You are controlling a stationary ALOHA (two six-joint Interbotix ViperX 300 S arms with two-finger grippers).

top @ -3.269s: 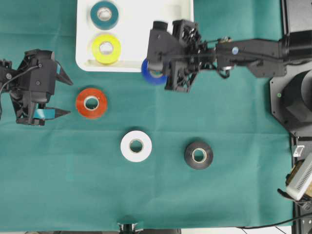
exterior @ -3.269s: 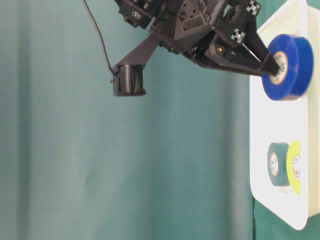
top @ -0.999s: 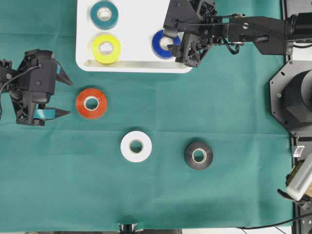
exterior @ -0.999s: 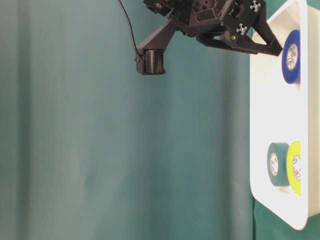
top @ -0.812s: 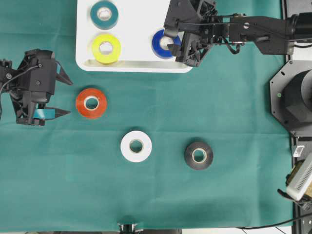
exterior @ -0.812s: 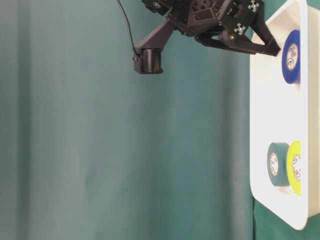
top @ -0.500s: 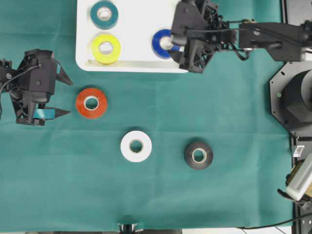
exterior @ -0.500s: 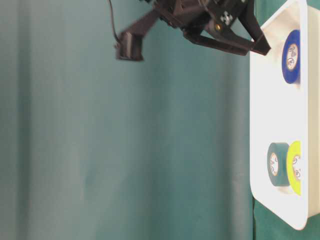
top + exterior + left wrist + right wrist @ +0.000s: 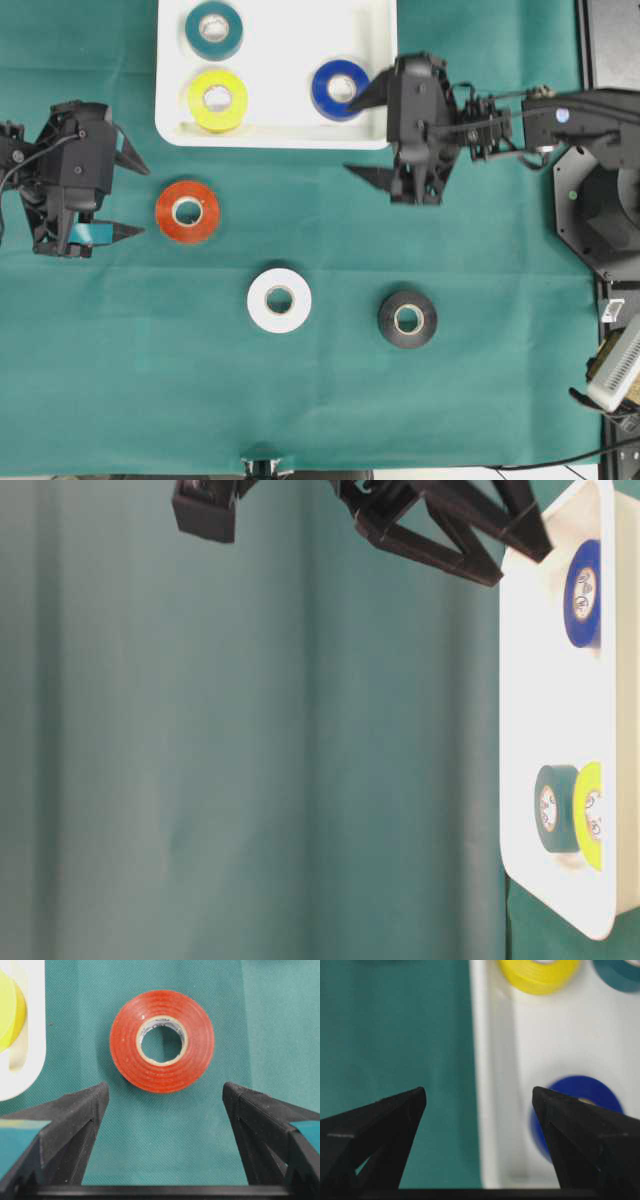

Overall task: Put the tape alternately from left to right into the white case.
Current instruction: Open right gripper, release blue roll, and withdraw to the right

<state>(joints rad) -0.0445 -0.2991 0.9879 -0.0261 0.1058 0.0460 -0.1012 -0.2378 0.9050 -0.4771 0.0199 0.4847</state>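
Next, I close my left gripper on the red roll's side [image 9: 186, 234] [image 9: 198, 1049] farthest from the white case, with one finger inside the roll's hole.
The white case [image 9: 280, 60] holds three rolls of tape lying flat: teal [image 9: 213, 30], yellow [image 9: 218, 99] and blue [image 9: 340, 89]. On the green cloth lie a red roll [image 9: 187, 211], a white roll [image 9: 279, 300] and a black roll [image 9: 407, 319]. My right gripper [image 9: 350, 138] hangs open and empty over the case's near right corner; in its wrist view the blue roll [image 9: 580, 1095] lies beyond the right finger. My left gripper [image 9: 140, 198] stands open just left of the red roll [image 9: 162, 1040], which lies ahead of the fingers and apart from them.
The case's low rim [image 9: 482, 1060] runs between my right fingers. Green cloth covers the table [image 9: 480, 380]. The right arm's base [image 9: 600, 200] stands at the right edge. The table-level view shows the blue roll [image 9: 583, 592] resting in the case.
My right gripper has pulled back from the blue roll and out over the case's near corner, open and empty. The blue roll stays in the case. The left arm has not moved.
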